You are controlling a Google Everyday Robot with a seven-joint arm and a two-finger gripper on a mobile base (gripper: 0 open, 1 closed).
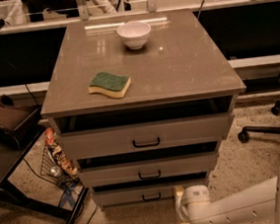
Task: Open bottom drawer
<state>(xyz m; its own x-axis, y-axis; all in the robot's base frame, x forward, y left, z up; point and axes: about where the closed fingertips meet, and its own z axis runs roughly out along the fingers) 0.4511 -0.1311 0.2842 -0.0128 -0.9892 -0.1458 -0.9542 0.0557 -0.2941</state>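
Observation:
I need to next move my gripper to the bottom drawer's black bar handle (151, 197), which is below the middle drawer's handle, and close it there.
The bottom drawer (150, 193) is the lowest of three grey-beige fronts on the cabinet, with a small black bar handle (151, 197). Its front sits about flush under the middle drawer (148, 170), with only a dark gap above it. My white arm (228, 207) reaches in from the lower right. Its rounded end joint (195, 200) is low, at the right end of the bottom drawer's front. My gripper itself is at the frame's lower edge and shows only in part.
A white bowl (134, 34) and a green-yellow sponge (109, 84) lie on the cabinet top (185, 65). The top drawer (145, 136) has its own handle. A wire basket with a snack bag (57, 154) and a black table (11, 166) stand left. An office chair base (274, 121) stands right.

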